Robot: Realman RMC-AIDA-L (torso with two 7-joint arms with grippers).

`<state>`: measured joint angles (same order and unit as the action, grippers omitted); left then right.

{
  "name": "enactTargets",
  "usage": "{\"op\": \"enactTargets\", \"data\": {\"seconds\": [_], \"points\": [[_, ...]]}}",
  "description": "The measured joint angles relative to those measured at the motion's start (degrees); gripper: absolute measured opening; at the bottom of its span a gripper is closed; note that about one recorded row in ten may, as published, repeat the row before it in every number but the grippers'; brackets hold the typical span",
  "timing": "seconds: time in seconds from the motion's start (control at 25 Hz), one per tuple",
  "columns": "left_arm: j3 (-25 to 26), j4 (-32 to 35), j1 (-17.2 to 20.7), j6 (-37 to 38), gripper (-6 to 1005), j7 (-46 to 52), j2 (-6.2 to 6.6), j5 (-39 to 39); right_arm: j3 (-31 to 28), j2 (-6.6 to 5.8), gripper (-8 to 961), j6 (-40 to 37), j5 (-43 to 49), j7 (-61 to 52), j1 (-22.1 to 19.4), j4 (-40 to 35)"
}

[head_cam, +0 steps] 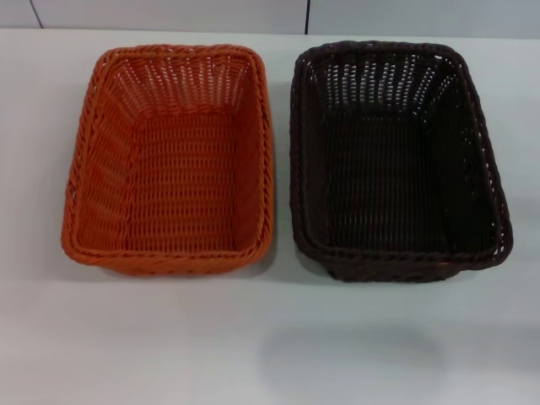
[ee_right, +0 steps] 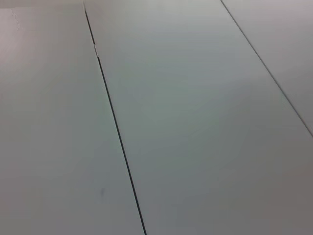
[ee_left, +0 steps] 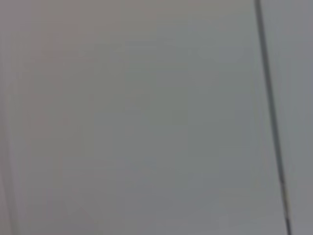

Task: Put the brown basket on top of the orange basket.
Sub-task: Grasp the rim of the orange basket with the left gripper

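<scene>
My left gripper is to grab the middle of the long rim (head_cam: 82, 146) of the orange basket next, on the side that faces away from the brown basket.
In the head view the orange basket (head_cam: 169, 160) stands on the white table at the left, empty and upright. The brown basket (head_cam: 396, 160) stands beside it at the right, empty and upright, with a narrow gap between their rims. Neither gripper shows in any view. The left wrist view and the right wrist view show only pale flat panels with dark seams.
The white table (head_cam: 270, 337) runs wide in front of both baskets. A pale wall with dark seams (head_cam: 306, 15) stands behind the table's far edge.
</scene>
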<state>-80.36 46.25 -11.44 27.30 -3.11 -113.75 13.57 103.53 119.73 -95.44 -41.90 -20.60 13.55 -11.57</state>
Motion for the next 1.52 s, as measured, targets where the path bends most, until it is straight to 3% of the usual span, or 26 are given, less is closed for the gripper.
{"op": "enactTargets", "data": {"seconds": [0.08, 0.12, 0.24, 0.28, 0.32, 0.44, 0.48, 0.52, 0.6, 0.68, 1.12, 1.52], "points": [[0.41, 8.30, 0.31, -12.16, 794, 0.01, 0.65, -1.08, 0.00, -0.01, 714, 0.07, 0.01, -0.06, -0.03, 0.05], [0.41, 8.30, 0.31, -12.16, 792, 0.01, 0.65, -1.08, 0.00, -0.01, 714, 0.09, 0.01, -0.07, -0.04, 0.08], [0.60, 18.58, 0.59, -26.50, 787, 0.12, 1.31, -0.38, 0.01, 0.03, 714, 0.10, 0.00, -0.07, -0.11, 0.18], [0.27, 24.56, 0.75, -35.37, 785, -0.06, 2.01, 0.71, 0.00, 0.05, 714, 0.15, -0.08, -0.08, -0.15, 0.28], [0.27, 24.56, 0.75, -35.37, 784, -0.06, 2.01, 0.71, 0.00, 0.05, 714, 0.15, -0.08, -0.08, -0.15, 0.28], [0.68, 32.61, 0.31, -49.34, 778, -4.34, 2.05, 3.38, 0.00, 0.07, 714, 0.23, -0.17, -0.09, -0.18, 0.37], [2.94, 37.29, -0.64, -59.59, 777, -9.67, 1.05, 7.00, 0.00, 0.07, 714, 0.24, -0.21, -0.10, -0.19, 0.37], [2.94, 37.29, -0.64, -59.59, 775, -9.67, 1.05, 7.00, 0.00, 0.07, 714, 0.25, -0.21, -0.10, -0.19, 0.37], [6.42, 40.67, -1.62, -67.79, 772, -13.87, -0.92, 9.76, -0.01, 0.07, 714, 0.27, -0.21, -0.11, -0.16, 0.37], [11.33, 45.21, -3.34, -79.18, 768, -17.09, -4.25, 11.02, 0.00, 0.07, 714, 0.40, -0.19, -0.12, -0.08, 0.45], [9.61, 48.22, -4.27, -93.75, 749, -15.03, -4.47, 15.93, 0.00, 0.06, 713, 0.44, -0.17, -0.15, -0.42, 0.50], [7.36, 46.27, -4.19, -93.99, 731, -14.99, -4.54, 17.46, 0.00, 0.01, 713, 0.44, -0.17, -0.15, -0.44, 0.47]]}}
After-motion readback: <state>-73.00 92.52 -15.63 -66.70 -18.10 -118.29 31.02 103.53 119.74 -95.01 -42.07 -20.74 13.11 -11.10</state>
